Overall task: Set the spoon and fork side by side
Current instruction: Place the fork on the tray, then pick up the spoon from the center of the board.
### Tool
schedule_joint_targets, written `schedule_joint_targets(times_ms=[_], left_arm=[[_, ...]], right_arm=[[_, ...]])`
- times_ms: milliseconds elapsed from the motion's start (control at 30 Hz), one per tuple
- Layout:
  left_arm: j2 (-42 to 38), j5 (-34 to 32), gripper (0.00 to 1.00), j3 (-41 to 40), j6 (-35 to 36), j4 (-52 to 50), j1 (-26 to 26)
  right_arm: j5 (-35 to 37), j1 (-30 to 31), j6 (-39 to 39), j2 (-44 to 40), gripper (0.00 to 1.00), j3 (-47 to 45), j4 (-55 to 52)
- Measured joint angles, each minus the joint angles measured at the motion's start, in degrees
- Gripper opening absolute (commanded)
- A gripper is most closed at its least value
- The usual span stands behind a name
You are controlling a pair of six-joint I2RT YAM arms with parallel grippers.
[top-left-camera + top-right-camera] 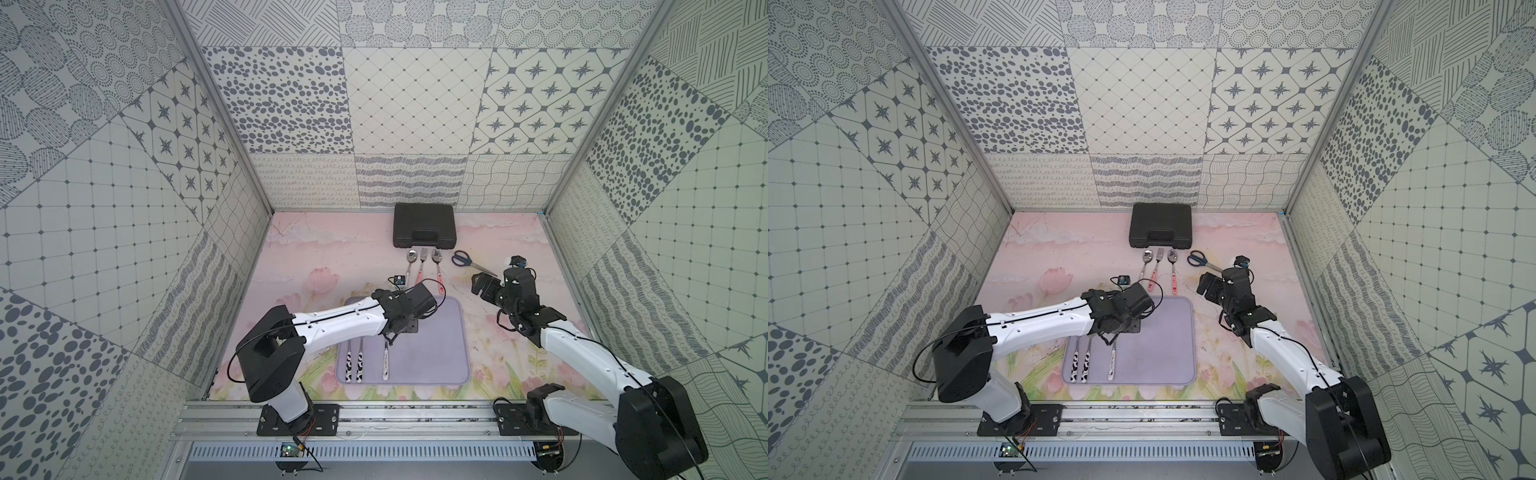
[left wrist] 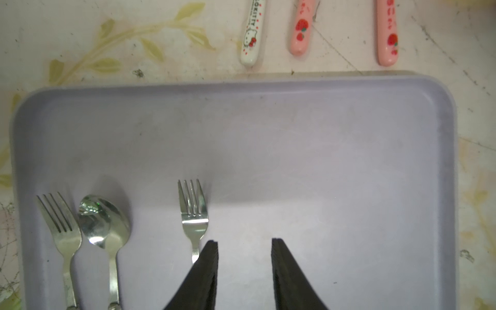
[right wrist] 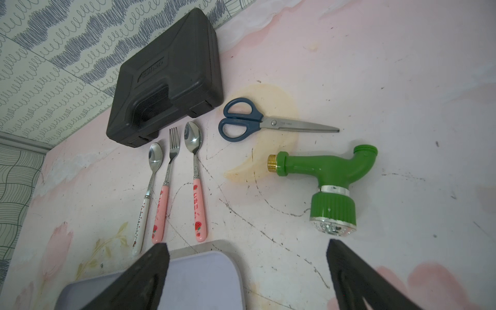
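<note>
The white-handled spoon beyond the tray is next for my left gripper, which should go there and close on the spoon's neck (image 1: 409,271), just above its handle.
A lavender tray (image 1: 436,332) (image 2: 322,161) holds a fork (image 2: 60,230) and a spoon (image 2: 104,225) lying side by side at its left, both with cow-patterned handles (image 1: 348,365). A second fork (image 2: 193,212) (image 1: 386,363) with a white handle lies a little to their right. My left gripper (image 2: 244,241) (image 1: 390,338) hovers over the tray, open, with nothing between its fingers. That second fork's neck passes just beside one fingertip (image 2: 210,249). My right gripper (image 3: 247,247) (image 1: 478,284) hangs wide open and empty above the tray's far right corner (image 3: 204,281).
Beyond the tray lie a white-handled spoon (image 3: 154,161), a pink-handled fork (image 3: 171,150) and a pink-handled spoon (image 3: 194,150) in a row. Behind them stands a black case (image 3: 171,72). Blue scissors (image 3: 268,123) and a green water tap (image 3: 327,171) lie to the right.
</note>
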Motion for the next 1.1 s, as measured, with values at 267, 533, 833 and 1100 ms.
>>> schedule_joint_targets(times_ms=[267,533,833,1100], left_arm=[[7.56,1.60,0.37,8.39,7.23,1.57,6.01],[15.06,5.29,0.33,15.41,13.44,3.82,11.58],[22.64,9.33,0.33,23.23,18.14,5.42,16.37],[29.66,12.52,0.31,29.99,20.63,5.22,18.91]], right_arm=[[-0.02,0.24,-0.02,1.01,0.97,0.00,-0.02],[-0.07,0.31,0.00,1.01,0.97,0.00,0.00],[-0.04,0.31,0.00,1.01,0.97,0.00,0.02],[-0.02,0.31,-0.02,1.62,0.97,0.00,0.04]])
